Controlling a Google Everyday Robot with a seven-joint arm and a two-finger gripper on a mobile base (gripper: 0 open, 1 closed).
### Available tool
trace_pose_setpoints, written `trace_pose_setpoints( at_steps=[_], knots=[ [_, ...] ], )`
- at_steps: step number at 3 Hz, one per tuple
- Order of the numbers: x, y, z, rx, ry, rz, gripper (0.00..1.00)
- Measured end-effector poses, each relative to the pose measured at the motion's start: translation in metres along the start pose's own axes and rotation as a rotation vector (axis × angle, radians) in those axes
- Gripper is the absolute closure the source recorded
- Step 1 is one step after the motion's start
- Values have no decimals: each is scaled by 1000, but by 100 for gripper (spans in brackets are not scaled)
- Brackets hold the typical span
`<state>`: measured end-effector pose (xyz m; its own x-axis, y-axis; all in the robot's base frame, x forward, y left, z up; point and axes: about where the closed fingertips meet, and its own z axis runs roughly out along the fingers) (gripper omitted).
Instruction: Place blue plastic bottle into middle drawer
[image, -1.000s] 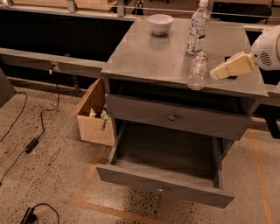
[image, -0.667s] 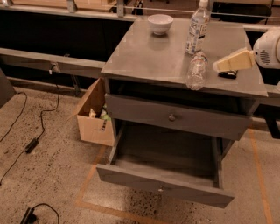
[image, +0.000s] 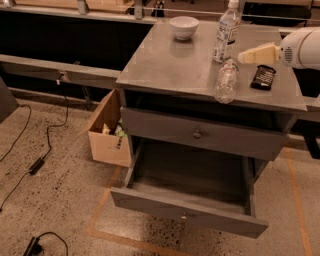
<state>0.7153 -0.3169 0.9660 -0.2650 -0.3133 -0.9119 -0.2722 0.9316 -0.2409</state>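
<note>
The robot's gripper should next move to the middle (image: 227, 34) of the upright blue plastic bottle, above its lower body, and close there.
The clear plastic bottle (image: 226, 31) stands upright at the back right of the grey cabinet top (image: 175, 65); it has a white cap and a blue-and-white label. My gripper (image: 246, 56), cream-coloured on a white arm (image: 300, 47), reaches in from the right. Its tip is just right of the bottle's lower body, close to it but apart from it, and it holds nothing. The middle drawer (image: 185, 212) is pulled far out at the bottom, and its long tray shows nothing inside.
A smaller unlabelled clear bottle (image: 226, 82) lies on its side near the top's front edge. A dark flat object (image: 262, 76) lies to its right, and a white bowl (image: 183, 26) stands at the back. The drawer with the taller front (image: 200, 135) is closed. A cardboard box (image: 107, 135) and cables (image: 35, 165) are on the floor to the left.
My gripper has moved back and slightly left from over the dark flat object toward the labelled bottle, which uncovers the dark object. The bottles and drawers have not moved.
</note>
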Motion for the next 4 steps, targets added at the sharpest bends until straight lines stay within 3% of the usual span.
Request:
trace_pose_setpoints(
  at_steps=[2, 4],
  knots=[
    [1, -11, 88, -7, -55, 122, 0],
    [-17, -11, 159, -27, -98, 130, 0]
  ],
)
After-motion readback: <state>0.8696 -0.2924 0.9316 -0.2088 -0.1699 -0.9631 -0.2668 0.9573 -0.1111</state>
